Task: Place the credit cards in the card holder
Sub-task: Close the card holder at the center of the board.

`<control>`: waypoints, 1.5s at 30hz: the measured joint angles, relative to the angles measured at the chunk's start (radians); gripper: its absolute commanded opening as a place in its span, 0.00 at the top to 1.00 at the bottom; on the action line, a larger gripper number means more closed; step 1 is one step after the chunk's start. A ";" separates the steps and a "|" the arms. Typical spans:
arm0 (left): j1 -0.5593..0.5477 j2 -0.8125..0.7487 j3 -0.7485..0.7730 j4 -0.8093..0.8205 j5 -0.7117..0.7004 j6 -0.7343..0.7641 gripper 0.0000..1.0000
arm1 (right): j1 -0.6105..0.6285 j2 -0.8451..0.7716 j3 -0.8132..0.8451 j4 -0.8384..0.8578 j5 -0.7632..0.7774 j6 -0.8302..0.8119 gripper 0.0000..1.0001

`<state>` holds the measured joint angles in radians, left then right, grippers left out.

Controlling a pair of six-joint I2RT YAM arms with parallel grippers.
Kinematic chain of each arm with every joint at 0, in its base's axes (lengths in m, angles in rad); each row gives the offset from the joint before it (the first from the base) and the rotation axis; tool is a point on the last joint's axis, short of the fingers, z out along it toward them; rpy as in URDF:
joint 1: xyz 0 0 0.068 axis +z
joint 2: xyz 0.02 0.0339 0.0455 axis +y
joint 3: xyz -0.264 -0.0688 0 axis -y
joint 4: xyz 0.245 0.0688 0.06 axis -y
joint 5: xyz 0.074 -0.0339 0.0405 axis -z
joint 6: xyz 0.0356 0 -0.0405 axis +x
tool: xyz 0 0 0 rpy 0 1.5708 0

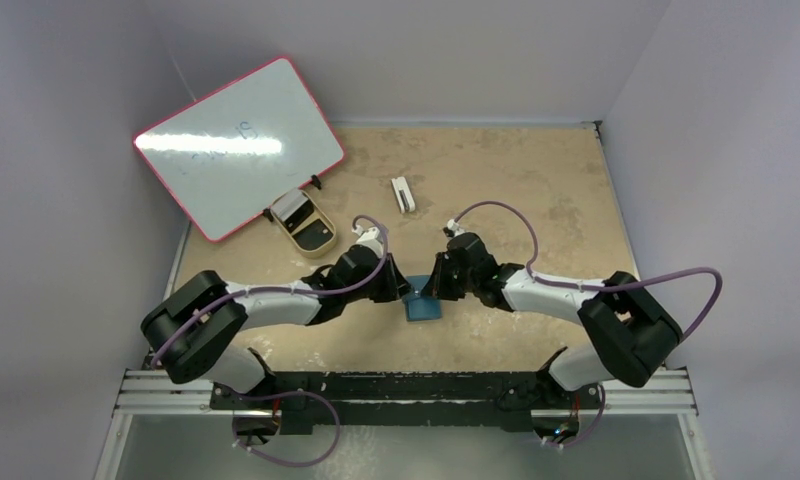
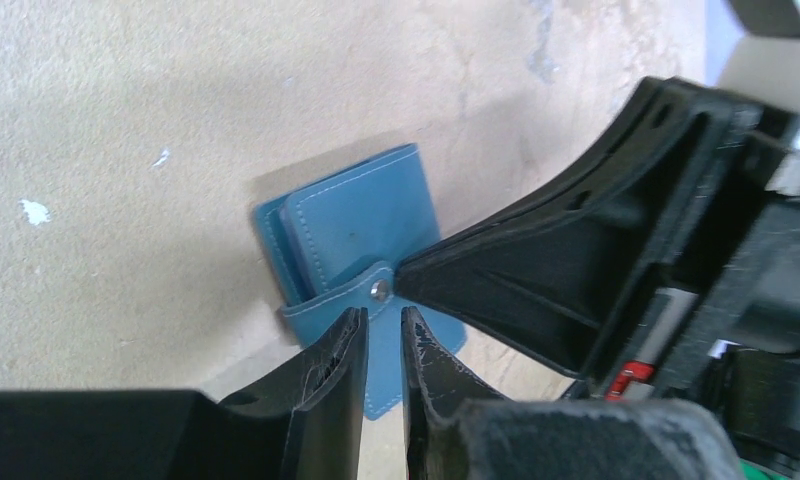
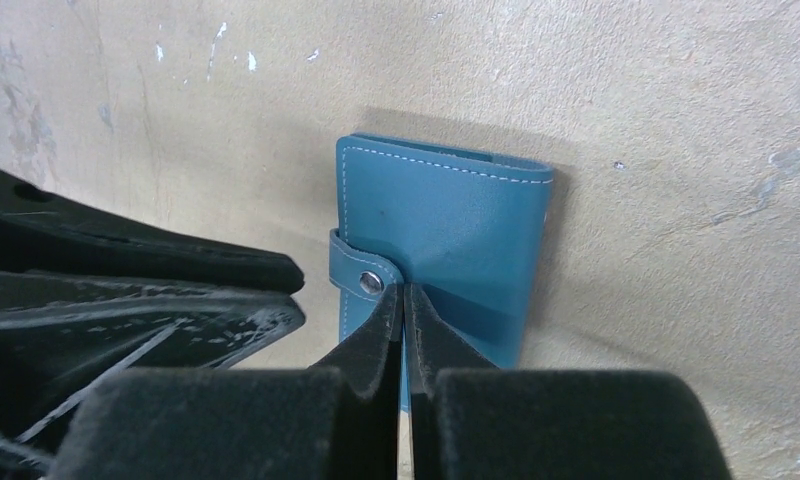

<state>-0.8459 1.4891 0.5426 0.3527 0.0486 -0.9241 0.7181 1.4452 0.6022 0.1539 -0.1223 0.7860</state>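
Note:
Next, I take the strap nearer the snap (image 3: 372, 282) with my right gripper, as it pinches only a sliver of the strap's end, while my left gripper braces the card holder.
The teal card holder (image 1: 423, 306) lies folded shut on the table between my two grippers, its strap laid over the front (image 3: 368, 281) but not snapped. My right gripper (image 3: 404, 292) is shut, its tips pinched at the strap end beside the snap, with a thin sliver of teal between them. My left gripper (image 2: 380, 322) stands a narrow gap open and holds nothing, its tips just below the strap (image 2: 336, 292). Flat grey and dark pieces that look like the credit cards (image 1: 316, 236) lie in the tan tray, far from both grippers.
The tan tray (image 1: 285, 228) stands at the back left, in front of a tilted, pink-rimmed whiteboard (image 1: 238, 145). A small white oblong block (image 1: 403, 195) lies at the back centre. Grey walls close in both sides of the table.

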 measured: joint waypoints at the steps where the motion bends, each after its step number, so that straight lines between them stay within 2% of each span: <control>1: 0.000 -0.014 0.001 -0.002 -0.001 -0.008 0.87 | 0.000 -0.002 0.000 -0.001 0.000 0.002 1.00; 3: 0.000 -0.032 0.005 -0.001 -0.001 -0.020 0.92 | 0.000 -0.008 0.000 -0.003 0.000 0.007 1.00; 11: 0.000 -0.013 0.011 0.037 0.024 -0.043 1.00 | 0.000 -0.012 -0.006 -0.005 0.001 0.025 1.00; 22: 0.000 0.075 0.011 0.028 0.019 -0.026 1.00 | 0.000 -0.012 -0.006 -0.008 0.001 0.032 1.00; 36: 0.000 0.106 0.027 0.057 0.019 0.002 1.00 | 0.000 -0.012 -0.006 0.008 -0.003 0.046 0.79; 41: 0.000 0.106 0.027 0.057 0.018 0.004 1.00 | 0.000 0.000 -0.006 0.013 -0.005 0.048 0.79; 45: 0.000 0.111 0.027 0.062 0.019 0.004 1.00 | 0.000 0.012 -0.005 0.025 -0.006 0.048 0.83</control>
<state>-0.8459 1.5997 0.5701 0.4149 0.0677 -0.9203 0.7181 1.4574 0.5968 0.1791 -0.1284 0.8341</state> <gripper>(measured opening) 0.005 0.208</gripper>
